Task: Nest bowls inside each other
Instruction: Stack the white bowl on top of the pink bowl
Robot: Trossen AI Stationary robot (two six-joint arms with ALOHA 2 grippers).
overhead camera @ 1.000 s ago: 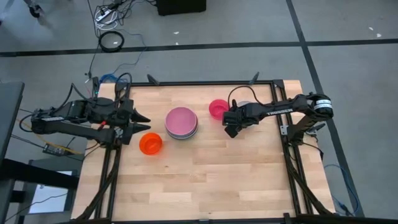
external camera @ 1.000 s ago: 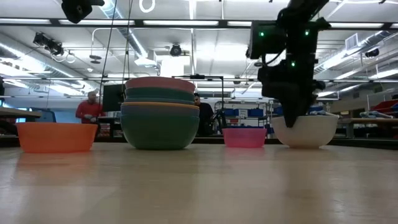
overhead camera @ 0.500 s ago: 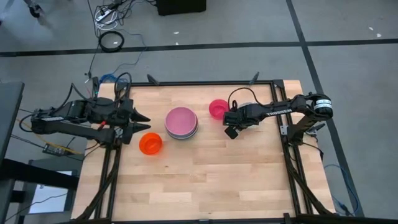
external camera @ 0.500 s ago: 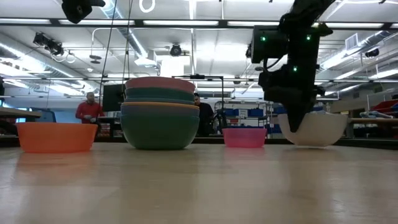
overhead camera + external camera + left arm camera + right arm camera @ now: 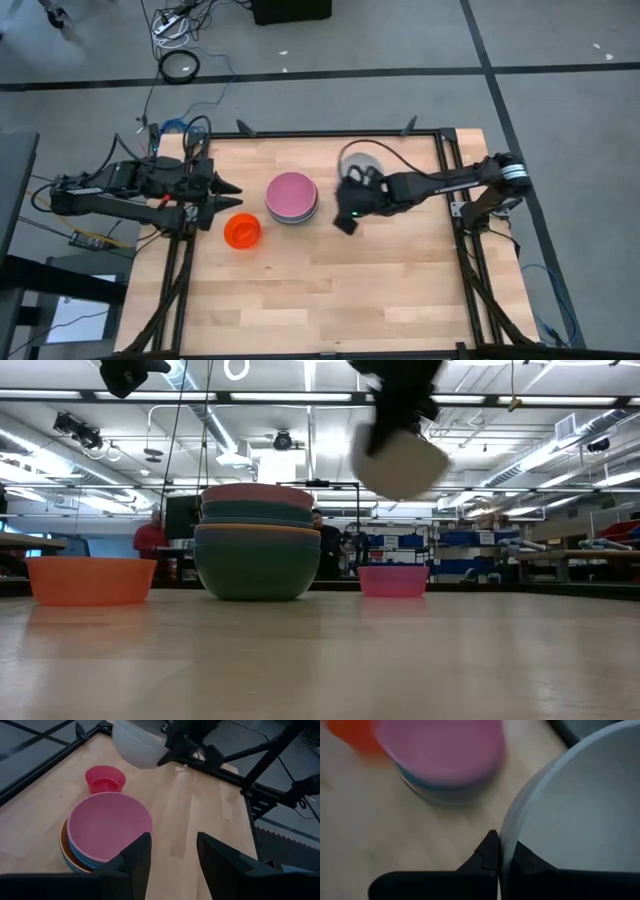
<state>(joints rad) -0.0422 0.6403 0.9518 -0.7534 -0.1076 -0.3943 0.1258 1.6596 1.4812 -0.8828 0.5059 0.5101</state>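
Observation:
My right gripper is going to set the white bowl down for me, placing it inside the pink bowl atop the stack (image 5: 291, 195) (image 5: 442, 742). The white bowl now hangs tilted well above the table.
A white bowl (image 5: 360, 160) hangs in the air right of a stack of nested bowls (image 5: 292, 197) with a pink one on top; my right gripper (image 5: 501, 842) is shut on its rim. In the low view the white bowl (image 5: 400, 460) is tilted, well above the table. A small magenta bowl (image 5: 105, 779) stands on its base beyond the stack, and a small orange bowl (image 5: 241, 230) stands left of it. My left gripper (image 5: 232, 190) waits open at the table's left edge. My right gripper holds the white bowl by its rim (image 5: 506, 832), one finger inside the bowl and one outside. The fingers slant down from the table's right side. The bowl is lifted clear of the table and tilted.
Black frame rails (image 5: 445, 150) run along the table's edges. Bare wood (image 5: 330, 290) lies toward the near edge. People and shelves show in the room behind the table in the low view.
My right gripper has shut on the white bowl's rim, lifted it off the table and carried it up and toward the table's left, to beside the stack. The bowl, which stood on its base at the far right, now hangs tilted in the air.

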